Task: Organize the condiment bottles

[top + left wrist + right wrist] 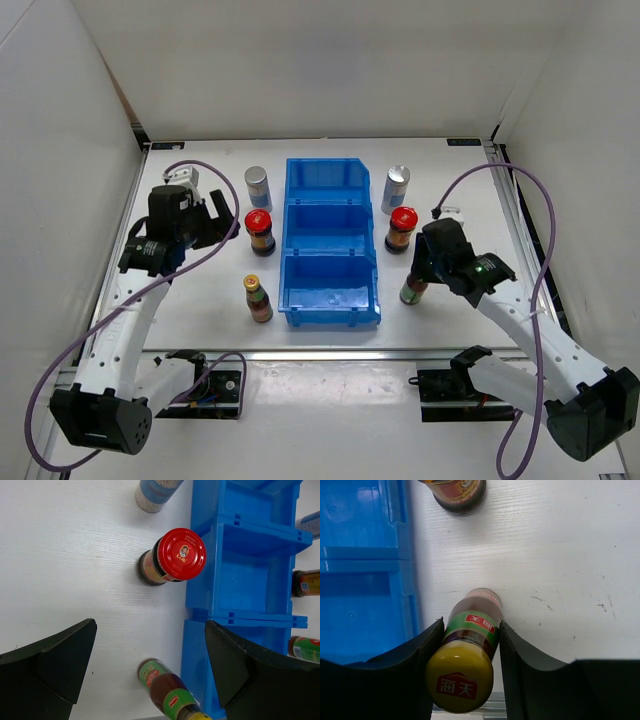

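Observation:
My right gripper already holds the second yellow-capped bottle. So next my left gripper closes on the free yellow-capped bottle's neck [255,293] [187,710].
Six condiment bottles stand beside the blue bin [330,300]. On its left are a silver-capped bottle [257,186], a red-lidded jar [260,232] and a yellow-capped bottle [258,298]. On its right are a silver-capped bottle [396,188], a red-lidded jar [402,229] and a second yellow-capped bottle [412,292]. My right gripper [471,635] is shut on this second yellow-capped bottle [467,655], which stands on the table with a finger against each side. My left gripper [150,670] hangs open above the table, left of the red-lidded jar [172,557], holding nothing.
The blue bin [245,570] has three compartments in a row, with nothing in them. White walls close the table in at the back and both sides. Purple cables loop from both arms. A metal rail runs along the near edge.

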`<act>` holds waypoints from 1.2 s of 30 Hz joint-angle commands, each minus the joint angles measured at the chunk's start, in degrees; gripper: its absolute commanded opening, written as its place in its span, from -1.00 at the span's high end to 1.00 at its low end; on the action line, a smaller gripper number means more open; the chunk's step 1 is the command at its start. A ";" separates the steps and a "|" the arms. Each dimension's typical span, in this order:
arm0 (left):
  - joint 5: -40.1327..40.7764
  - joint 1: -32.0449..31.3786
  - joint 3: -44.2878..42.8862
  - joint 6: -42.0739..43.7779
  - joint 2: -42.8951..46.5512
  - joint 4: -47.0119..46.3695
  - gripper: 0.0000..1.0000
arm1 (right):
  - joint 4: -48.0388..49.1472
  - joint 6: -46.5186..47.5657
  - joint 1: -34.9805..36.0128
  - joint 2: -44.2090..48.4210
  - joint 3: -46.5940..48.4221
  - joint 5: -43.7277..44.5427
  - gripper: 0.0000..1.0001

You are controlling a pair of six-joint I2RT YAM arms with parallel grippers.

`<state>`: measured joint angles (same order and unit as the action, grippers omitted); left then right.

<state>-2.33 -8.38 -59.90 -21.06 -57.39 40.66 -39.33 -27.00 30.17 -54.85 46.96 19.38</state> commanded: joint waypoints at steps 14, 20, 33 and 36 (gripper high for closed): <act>-1.45 0.03 -0.57 -0.91 -2.20 -0.76 -1.00 | -2.59 7.31 11.13 -1.66 18.23 7.87 1.00; -0.40 0.03 -0.57 -0.91 -2.20 -0.76 -1.00 | -0.32 7.93 16.75 -4.04 21.95 6.99 1.00; 7.07 0.03 4.09 -0.03 2.72 -2.43 -1.00 | 16.90 6.09 23.79 -13.70 13.35 5.06 1.00; 1.47 0.03 4.09 -0.03 2.20 -3.13 -1.00 | 20.33 6.09 23.79 -14.94 10.71 5.06 1.00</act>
<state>2.26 -8.38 -55.96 -21.45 -55.79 39.59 -28.18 -20.43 53.80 -69.65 59.09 23.22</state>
